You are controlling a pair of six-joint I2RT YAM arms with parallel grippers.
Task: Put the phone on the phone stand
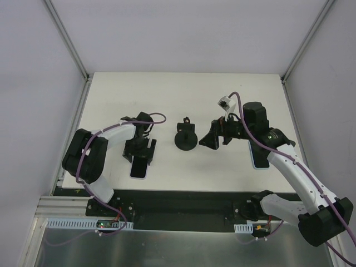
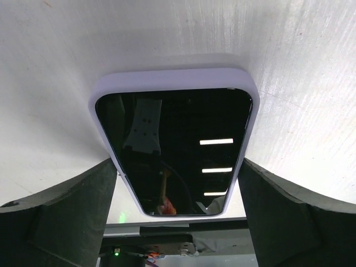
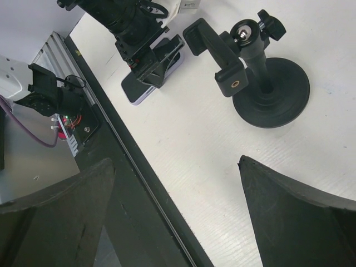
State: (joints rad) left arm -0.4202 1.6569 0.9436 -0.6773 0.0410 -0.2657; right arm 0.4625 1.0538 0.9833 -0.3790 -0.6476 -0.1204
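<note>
The robot's right gripper should next take hold of the phone's end (image 3: 137,100) nearest the table's front edge, because the left gripper should hand the phone over.
The phone (image 2: 175,150), black screen in a lavender case, lies flat on the white table near its front edge (image 1: 139,169). My left gripper (image 2: 177,167) is closing on it, one finger on each long side; both fingers are against the case. The phone stand (image 1: 185,139) is black, with a round disc base and a tilted clamp plate (image 3: 222,53) on a stem. My right gripper (image 1: 211,138) is open and empty just right of the stand, above bare table (image 3: 175,172).
A second phone-like slab (image 1: 258,158) lies on the table under my right arm. The table's front edge and a black rail (image 3: 139,183) run close below both grippers. White walls enclose the table on the left, back and right.
</note>
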